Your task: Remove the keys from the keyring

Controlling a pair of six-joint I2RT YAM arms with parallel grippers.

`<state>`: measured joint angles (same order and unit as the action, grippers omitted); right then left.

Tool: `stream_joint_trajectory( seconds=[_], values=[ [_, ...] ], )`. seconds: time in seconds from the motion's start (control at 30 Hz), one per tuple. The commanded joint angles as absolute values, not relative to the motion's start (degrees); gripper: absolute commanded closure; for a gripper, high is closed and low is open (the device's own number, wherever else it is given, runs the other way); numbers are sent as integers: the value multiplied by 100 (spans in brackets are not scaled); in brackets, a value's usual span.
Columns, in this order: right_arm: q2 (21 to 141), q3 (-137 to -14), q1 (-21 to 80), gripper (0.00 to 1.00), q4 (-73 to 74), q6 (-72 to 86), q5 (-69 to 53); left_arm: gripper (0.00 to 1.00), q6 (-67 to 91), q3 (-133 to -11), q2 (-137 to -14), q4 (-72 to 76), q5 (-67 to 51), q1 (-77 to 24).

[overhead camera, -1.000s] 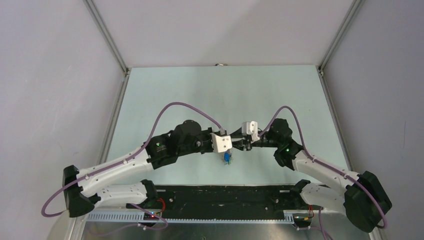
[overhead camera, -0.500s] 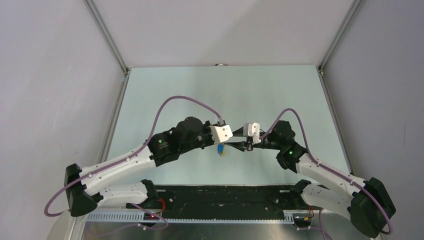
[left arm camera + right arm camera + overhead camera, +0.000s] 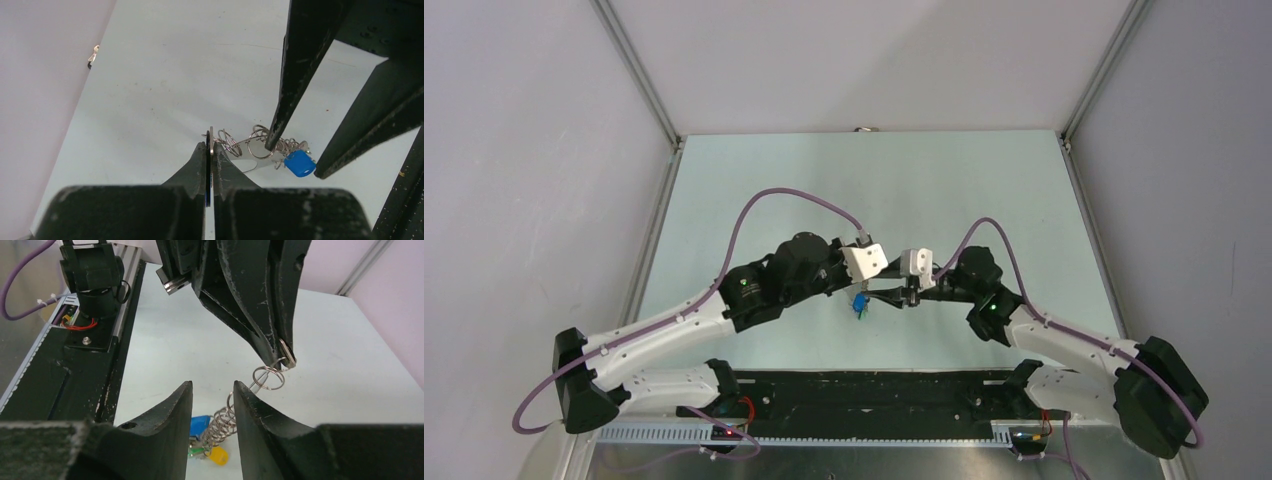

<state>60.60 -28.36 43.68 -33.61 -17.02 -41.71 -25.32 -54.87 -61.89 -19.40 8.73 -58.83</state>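
My right gripper needs to move over and pinch that ring (image 3: 270,388), since the small wire ring at my left gripper's tip is outside my right gripper's open fingers.
My left gripper (image 3: 210,146) is shut on the thin edge of the flat silver-grey keyring (image 3: 248,156) and holds it above the table; a thin dark piece is pinched beside it. Small wire rings (image 3: 222,422) hang along the keyring. The keys hang below them, with a blue tag (image 3: 200,425), a yellow tag (image 3: 218,456) and a bit of green. My right gripper (image 3: 211,390) is open, its fingers beside the small wire ring at my left gripper's tip, not around it. The stacked rings beside the blue tag (image 3: 300,163) hang beyond its fingertips (image 3: 272,145). In the top view the bunch (image 3: 859,303) hangs between both grippers.
The pale green table (image 3: 874,190) runs back to grey walls with metal corner posts. A black rail (image 3: 874,390) with the arm bases lies along the near edge. A small metal bit (image 3: 93,54) lies by the back wall.
My left gripper has moved left and back with the bunch. My right gripper has followed it leftward and is now open beside the rings.
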Motion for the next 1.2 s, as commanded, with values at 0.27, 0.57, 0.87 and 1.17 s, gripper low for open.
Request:
stream_joint_trajectory(
  seconds=[0.27, 0.57, 0.87, 1.17],
  values=[
    [6584, -2838, 4714, 59, -4541, -1162, -2973, 100, -2379, -5834, -6131, -1629, 923, -5808],
    [6743, -2822, 4882, 58, -4667, -1233, -2147, 100, -2301, -5851, -6094, -1641, 810, -5780],
    [6845, -2796, 4932, 58, -4865, -1323, -1897, 100, -2218, -5850, -6017, -1665, 633, -5763],
    [6856, -2769, 5018, 84, -5075, -1437, -1671, 100, -2199, -5852, -6018, -1712, 387, -5760]
  ],
)
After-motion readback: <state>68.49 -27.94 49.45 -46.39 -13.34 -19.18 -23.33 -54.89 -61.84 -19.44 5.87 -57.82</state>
